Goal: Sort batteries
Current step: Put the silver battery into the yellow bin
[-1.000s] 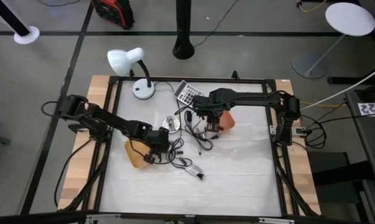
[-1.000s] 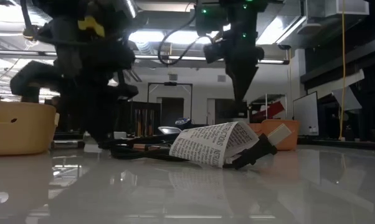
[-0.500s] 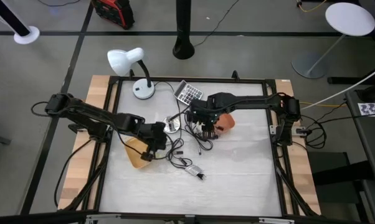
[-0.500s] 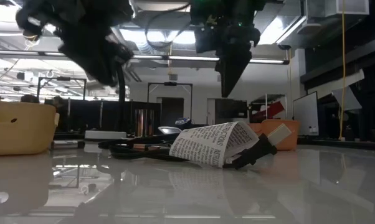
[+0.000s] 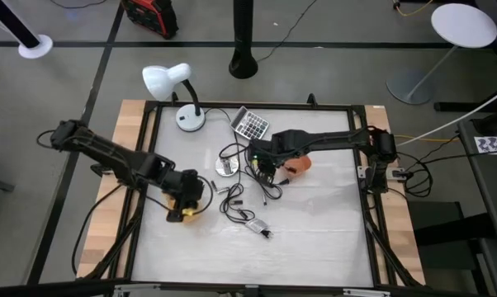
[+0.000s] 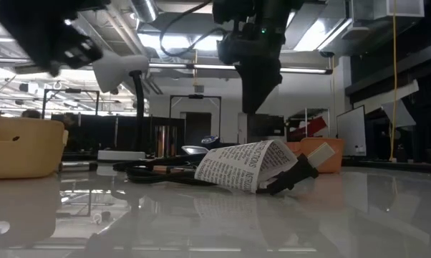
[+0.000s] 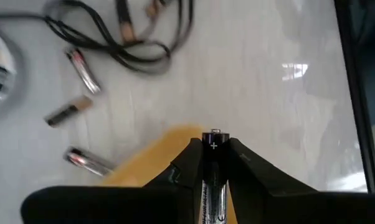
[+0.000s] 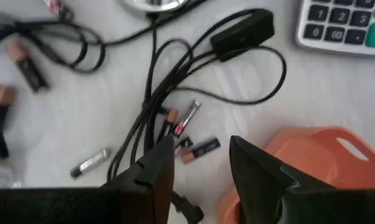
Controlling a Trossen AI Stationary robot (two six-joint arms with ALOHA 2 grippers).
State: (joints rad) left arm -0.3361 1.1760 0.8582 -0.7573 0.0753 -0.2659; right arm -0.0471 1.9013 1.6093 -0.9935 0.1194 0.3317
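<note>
The lone silver battery lies across the black cables from the orange bowl, and my right gripper needs to close next on the body of the lone silver battery [image 5: 255, 195] [image 8: 91, 163].
My left gripper [image 5: 185, 212] [image 7: 213, 144] hangs over the yellow bowl [image 7: 156, 158] [image 6: 22, 147] near the table's left side and is shut on a silver-and-black battery [image 7: 212, 180]. Loose batteries [image 7: 81, 62] [image 8: 187, 117] lie flat on the white table among black cables. My right gripper [image 5: 263, 167] [image 8: 200, 158] is open above a small group of batteries [image 8: 200, 149]. It hovers just left of the orange bowl [image 5: 299, 162] [image 8: 324, 155] and touches nothing. My left gripper pinches the battery between its two fingers, which lie along it. The plus end [image 7: 213, 137] shows just past the fingertips. The battery is lifted clear of the table, above the yellow bowl.
A calculator [image 5: 250, 124] and a white desk lamp [image 5: 170, 82] stand toward the far edge. A round metal object [image 5: 225, 167] lies mid-table. Tangled black cables [image 5: 253, 177] run down to a paper-wrapped adapter [image 5: 259, 227] [image 6: 248, 165]. The near half of the table shows bare white surface.
My left gripper rose from the table beside the cables and drew back toward the left edge, ending over the yellow bowl. My right gripper shifted a little toward the table's left, away from the orange bowl.
</note>
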